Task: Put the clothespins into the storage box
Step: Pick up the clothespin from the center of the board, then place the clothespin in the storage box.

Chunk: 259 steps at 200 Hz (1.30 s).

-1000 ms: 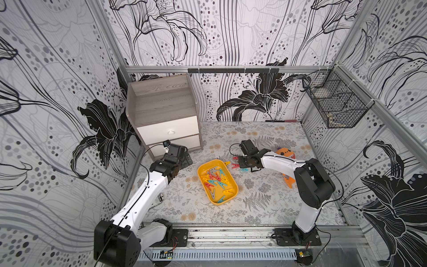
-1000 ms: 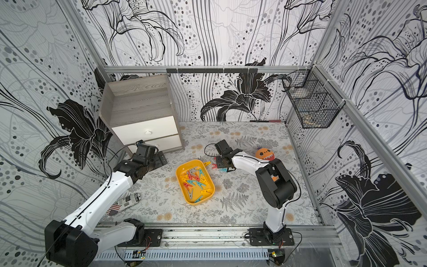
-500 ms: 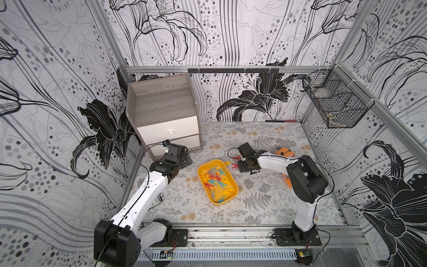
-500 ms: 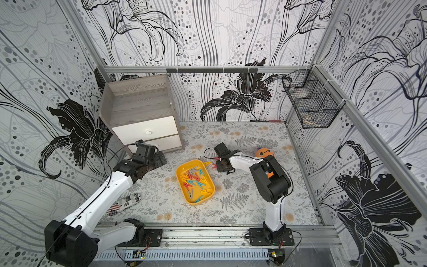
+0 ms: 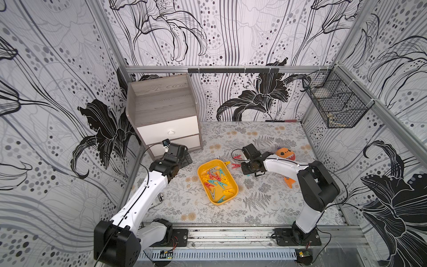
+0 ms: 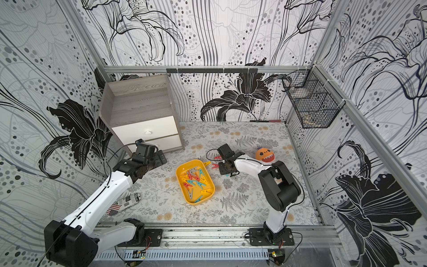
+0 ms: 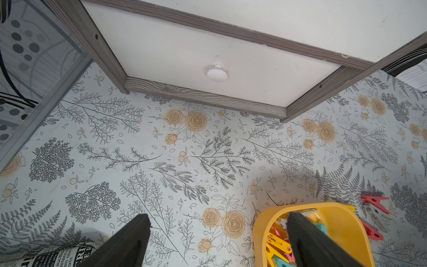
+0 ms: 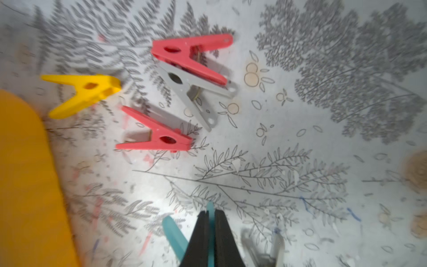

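Observation:
Next, my right gripper lets go of the teal clothespin in the far end of the yellow storage box (image 5: 220,173), next to the grey clothespins.
The yellow storage box (image 5: 217,203) (image 6: 193,203) lies mid-table with several clothespins (image 5: 216,180) in it. Just right of it, my right gripper (image 8: 210,211) (image 5: 250,172) points down at the table, shut on a teal clothespin (image 8: 174,233). Loose on the table between box and gripper are a yellow clothespin (image 8: 85,92), two red ones (image 8: 159,136) (image 8: 189,55) and a grey one (image 8: 191,92). A blurred grey pin (image 8: 261,249) lies beside the fingers. My left gripper (image 7: 218,219) (image 5: 182,157) hangs open and empty left of the box, facing the drawer.
A grey wood drawer cabinet (image 5: 164,115) stands at the back left. An orange toothy plush (image 5: 285,154) lies behind the right arm. A black wire basket (image 5: 335,108) hangs on the right wall. A newspaper-print roll (image 6: 129,200) lies under the left arm.
The right gripper's jaws have closed onto the teal clothespin. The left arm has not moved.

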Each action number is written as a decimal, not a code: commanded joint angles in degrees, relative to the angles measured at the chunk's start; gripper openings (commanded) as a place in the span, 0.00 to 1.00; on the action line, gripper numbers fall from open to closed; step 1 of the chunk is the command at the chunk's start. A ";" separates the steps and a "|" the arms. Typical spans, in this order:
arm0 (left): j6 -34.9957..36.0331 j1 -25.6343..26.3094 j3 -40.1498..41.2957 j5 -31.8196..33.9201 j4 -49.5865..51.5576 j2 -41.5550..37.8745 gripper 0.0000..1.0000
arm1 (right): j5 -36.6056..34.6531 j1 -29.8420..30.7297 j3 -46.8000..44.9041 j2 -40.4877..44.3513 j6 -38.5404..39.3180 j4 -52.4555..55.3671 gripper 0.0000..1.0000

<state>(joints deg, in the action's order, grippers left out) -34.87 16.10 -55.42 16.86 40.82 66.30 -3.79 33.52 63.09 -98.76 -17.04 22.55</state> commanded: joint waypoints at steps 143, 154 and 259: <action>-2.05 3.95 -0.55 1.24 -0.76 -0.17 0.97 | -1.34 18.25 20.17 -16.08 -7.21 0.04 0.08; -2.11 4.02 -0.47 1.24 -0.79 -0.12 0.97 | -2.32 18.25 20.61 -17.24 -8.03 -0.62 0.08; -1.55 3.94 -0.22 1.86 -0.74 0.05 0.97 | -4.08 18.10 21.06 -13.76 -10.16 -0.86 0.24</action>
<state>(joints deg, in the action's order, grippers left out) -36.40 19.86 -55.37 17.21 40.80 67.09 -6.94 51.37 86.61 -119.24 -26.57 21.63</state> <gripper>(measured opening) 0.974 0.241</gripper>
